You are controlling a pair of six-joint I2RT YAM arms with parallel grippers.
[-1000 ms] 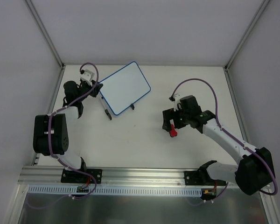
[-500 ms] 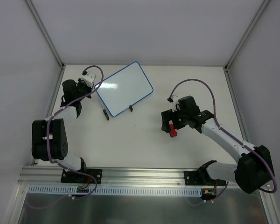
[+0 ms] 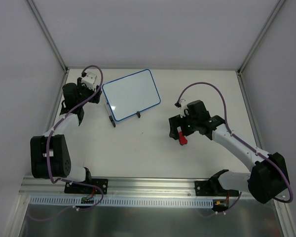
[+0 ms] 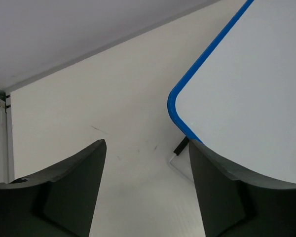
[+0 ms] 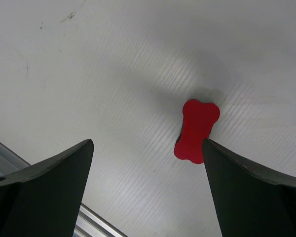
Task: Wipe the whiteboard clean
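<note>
The black clip foot sticks out past the whiteboard's edge. Next, my left gripper closes on the blue rim's corner (image 3: 103, 86) and pulls the whiteboard over the foot.
The whiteboard (image 3: 131, 94), white with a thin blue rim, stands tilted at the back left on a wire stand with two black feet (image 3: 113, 122). Its face shows no marks, only a glare spot. My left gripper (image 3: 97, 93) is just off its left edge and open. In the left wrist view the whiteboard's rounded corner (image 4: 246, 89) lies past my right finger (image 4: 232, 197), and the left gripper (image 4: 147, 163) has only bare table between its jaws. My right gripper (image 3: 179, 132) hangs open over the small red bone-shaped eraser (image 3: 182, 140). The eraser (image 5: 196, 131) lies on the table by the right gripper's (image 5: 147, 144) right finger.
White walls with metal corner posts (image 3: 48, 37) close in the back and sides of the table. An aluminium rail (image 3: 148, 186) carrying both arm bases runs along the near edge. A black foot (image 4: 179, 147) pokes out under the board's corner.
My left gripper, shut on the whiteboard's left corner, turned the board to lie more level, then opened and drew back off it. The right arm has barely moved.
</note>
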